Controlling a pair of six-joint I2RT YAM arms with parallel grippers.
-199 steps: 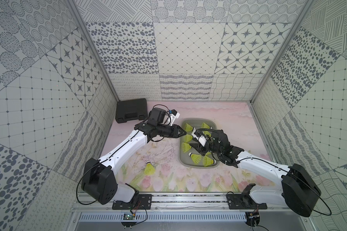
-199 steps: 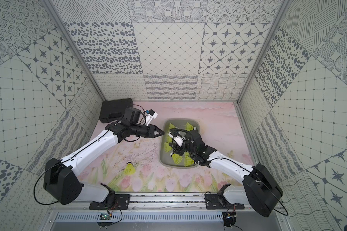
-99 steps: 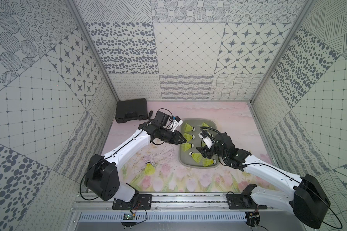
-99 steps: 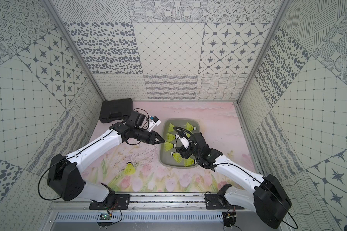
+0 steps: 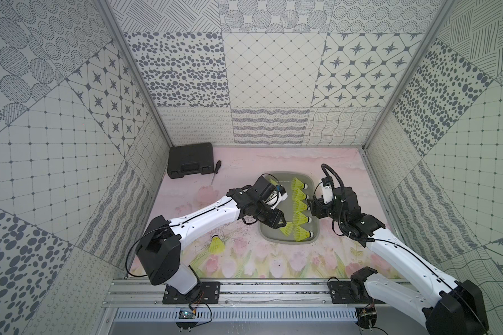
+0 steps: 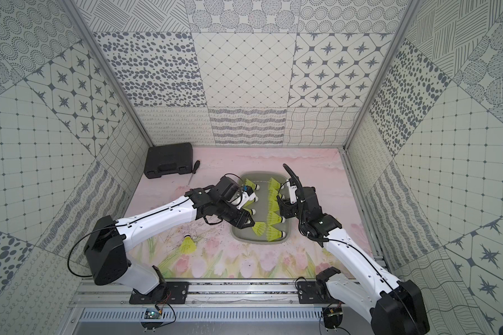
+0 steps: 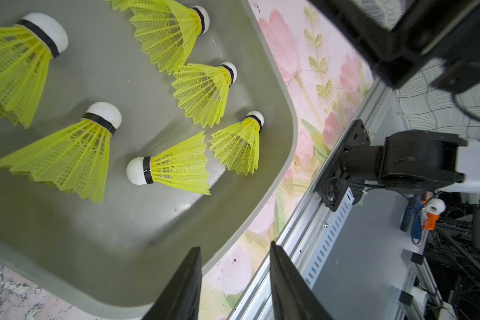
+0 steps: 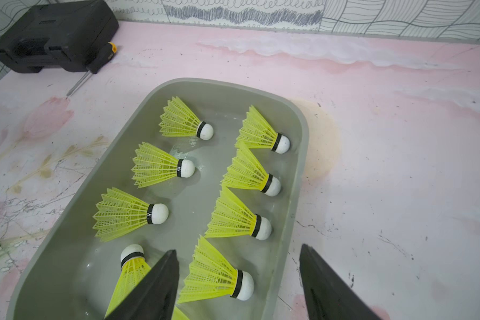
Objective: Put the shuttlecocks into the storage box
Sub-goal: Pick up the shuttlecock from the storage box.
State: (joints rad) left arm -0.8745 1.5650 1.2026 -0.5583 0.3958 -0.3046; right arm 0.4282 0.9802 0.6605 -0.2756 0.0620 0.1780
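The robot's left gripper will close on the skirt's wide end, away from the black band, of the shuttlecock that lies the other way round in the storage box.
The grey storage box (image 5: 273, 236) (image 6: 244, 236) lies right of the table's middle with several neon-yellow shuttlecocks (image 5: 299, 200) (image 6: 273, 203) in two rows inside. One more shuttlecock (image 5: 216, 245) (image 6: 188, 245) lies on the table, left of the box. My left gripper (image 5: 283, 224) (image 7: 234, 245) hangs open and empty over the box's near left corner, close to a shuttlecock (image 7: 175, 169) that lies the other way round. My right gripper (image 5: 312, 203) (image 8: 239, 248) stands open over the box's right wall, with no shuttlecock (image 8: 216, 277) between its fingers.
A black hard case (image 5: 190, 159) (image 8: 53, 33) sits in the far left corner with a screwdriver (image 5: 215, 171) (image 8: 100, 58) beside it. Patterned walls close in the table on three sides. A metal rail (image 5: 273, 290) runs along the front edge.
My left gripper moved from the box's far left side to its near left corner and opened. My right gripper drew back to the box's right wall and opened wider.
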